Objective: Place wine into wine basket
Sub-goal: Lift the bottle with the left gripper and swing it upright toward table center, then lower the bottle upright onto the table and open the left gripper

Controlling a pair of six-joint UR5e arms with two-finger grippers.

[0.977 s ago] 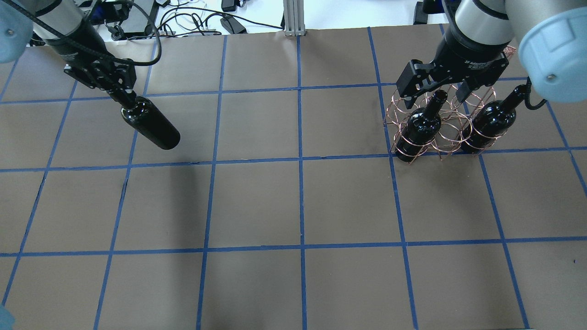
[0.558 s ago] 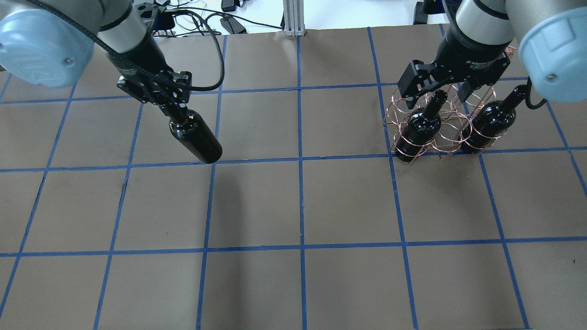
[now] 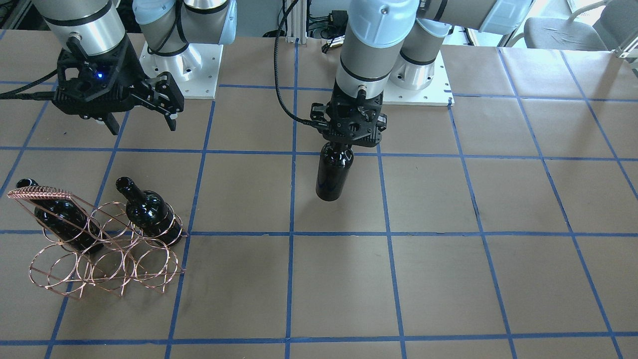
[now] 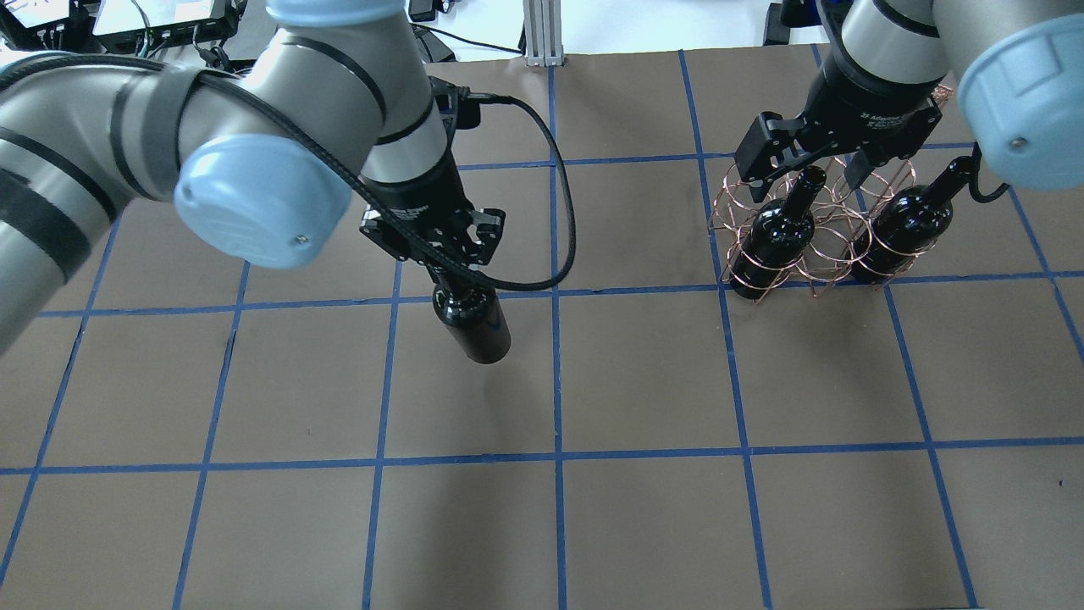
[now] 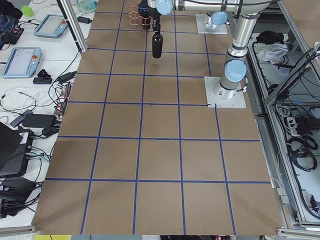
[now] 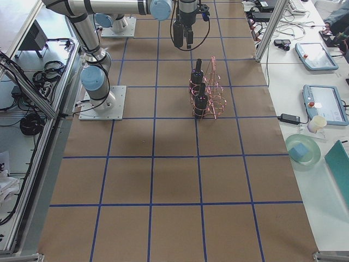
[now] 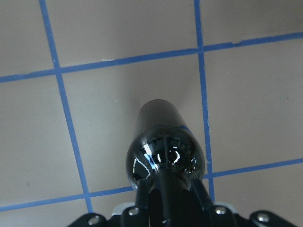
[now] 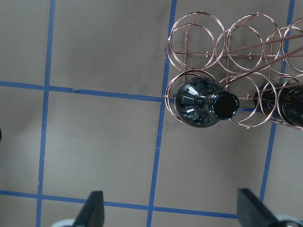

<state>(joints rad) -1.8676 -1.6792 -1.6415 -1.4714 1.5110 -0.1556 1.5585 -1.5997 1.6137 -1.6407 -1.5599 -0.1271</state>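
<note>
Next, my left gripper releases the wine bottle inside its tape square, at the robot-side corner (image 3: 305,170) (image 7: 190,149) closest to the wine basket.
My left gripper (image 4: 446,273) is shut on the neck of a near-black wine bottle (image 4: 474,326), which hangs upright above the table's middle; it also shows in the front view (image 3: 334,172) and the left wrist view (image 7: 163,142). The copper wire wine basket (image 4: 826,254) stands at the far right and also shows in the front view (image 3: 104,259). Two identical bottles (image 4: 775,237) (image 4: 902,224) sit in its rings, with an empty ring between them. My right gripper (image 4: 804,169) is open and empty, hovering above the basket's left bottle (image 8: 201,101).
The table is brown paper with a blue tape grid. An aluminium post (image 4: 538,34) and cables lie past the far edge. The arm base plates (image 3: 179,65) (image 3: 423,85) stand on the robot's side. The basket's front row of rings (image 3: 99,267) holds nothing.
My left arm has carried the bottle from the far left rightward and nearer, to the table's middle. The right arm and the basket have not moved.
</note>
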